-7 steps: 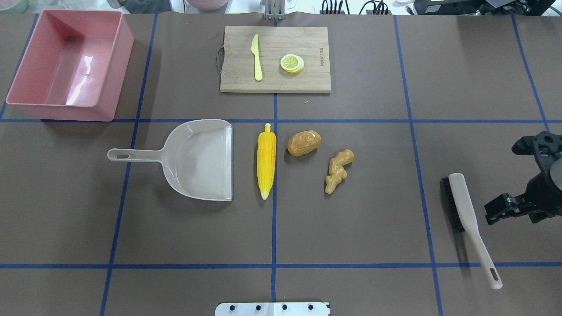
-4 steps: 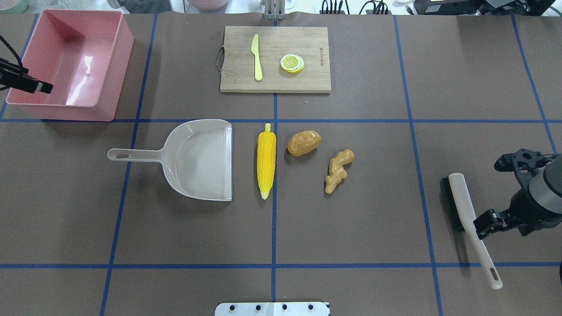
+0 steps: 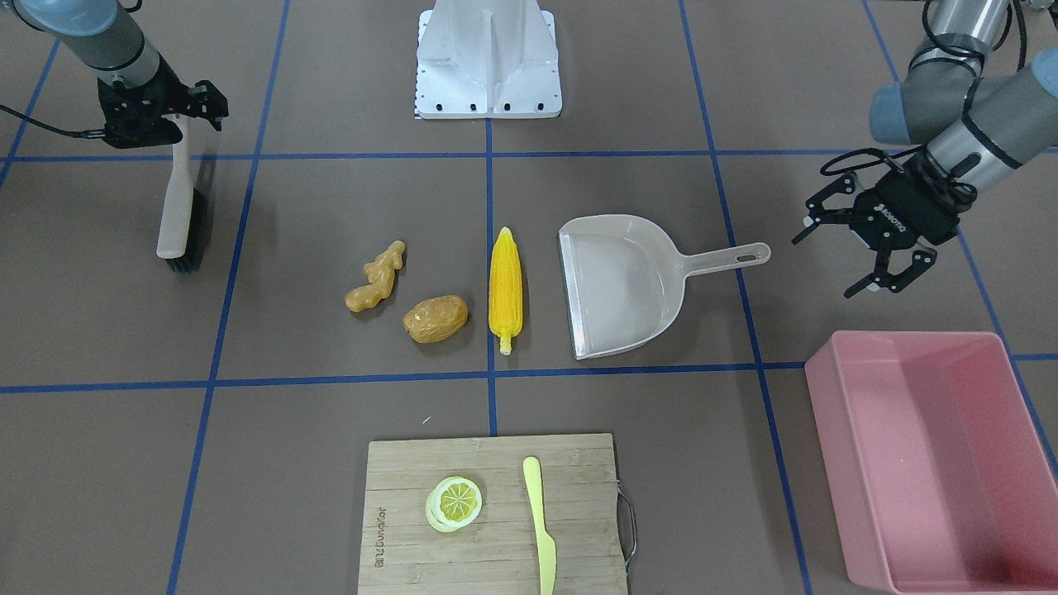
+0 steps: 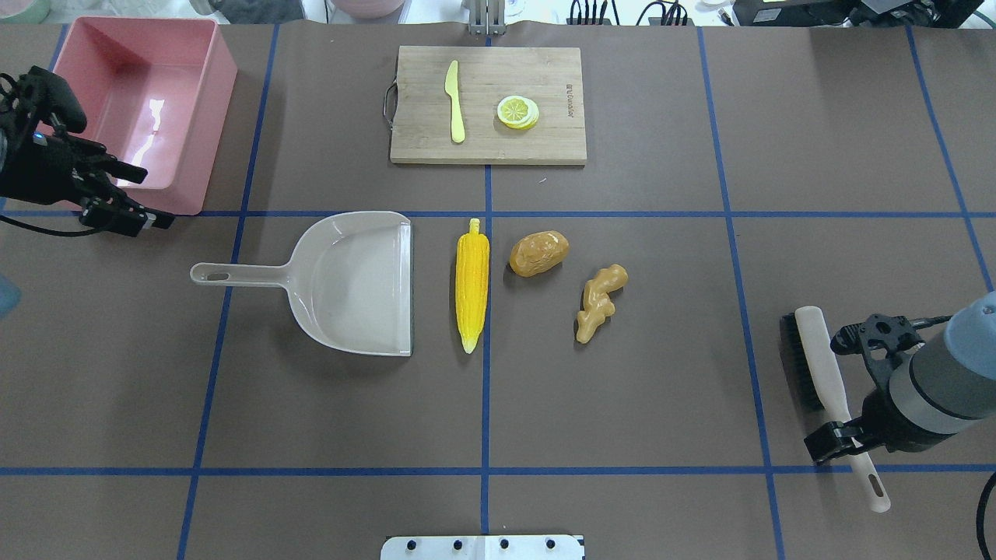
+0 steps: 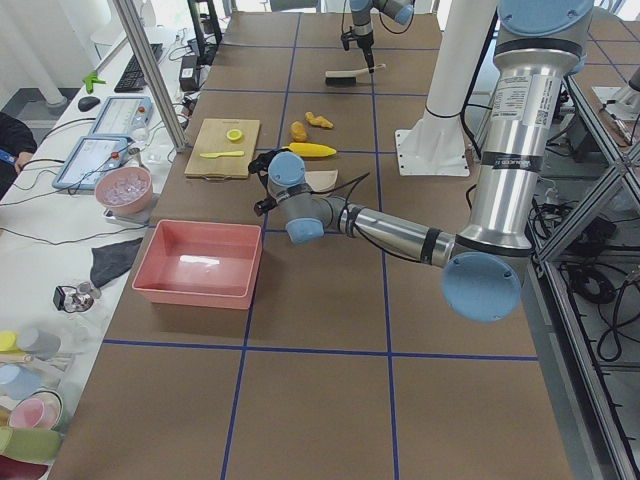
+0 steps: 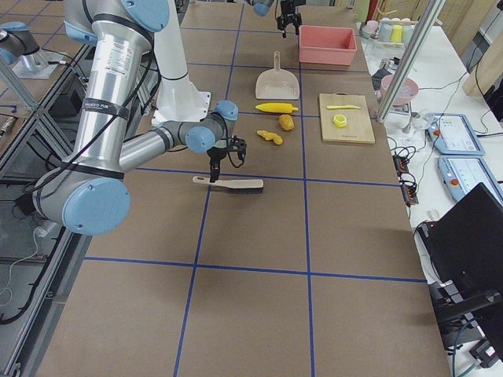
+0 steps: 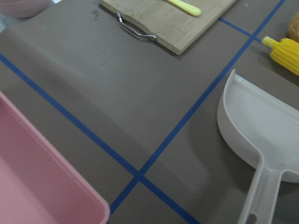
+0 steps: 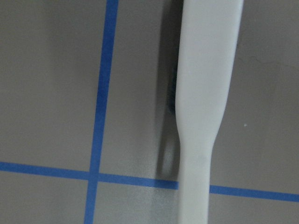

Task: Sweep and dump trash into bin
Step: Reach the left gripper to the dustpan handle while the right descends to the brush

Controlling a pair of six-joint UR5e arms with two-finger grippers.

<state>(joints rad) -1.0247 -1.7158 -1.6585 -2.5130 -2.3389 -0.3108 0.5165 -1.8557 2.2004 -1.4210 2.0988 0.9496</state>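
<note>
The robot's left gripper needs to next move to the middle of the white dustpan's handle (image 7: 264, 192) and close there, between the handle's end hole and the pan.
The trash lies mid-table: a yellow corn cob (image 4: 472, 284), a brown-orange potato (image 4: 538, 253) and a knobby ginger root (image 4: 599, 302). Left of the corn, a white dustpan (image 4: 350, 280) has its mouth toward the cob and its handle pointing left. The pink bin (image 4: 222, 93) stands at the far left corner. My left gripper (image 4: 144, 198) hangs open in front of the bin, up and left of the dustpan handle. Its open state also shows in the front-facing view (image 3: 868, 256). My right gripper (image 4: 840, 439) is open over the thin handle of the brush (image 4: 817, 358) at the right.
A wooden cutting board (image 4: 537, 70) at the far middle carries a pale yellow knife (image 4: 454, 101) and a lemon slice (image 4: 517, 111). Blue tape lines cross the brown table cover. The robot's white base plate (image 4: 482, 547) sits at the near edge.
My left arm has come in from the left and reached forward past the bin's front corner. My right gripper has moved toward the near edge, over the brush handle's thin end.
</note>
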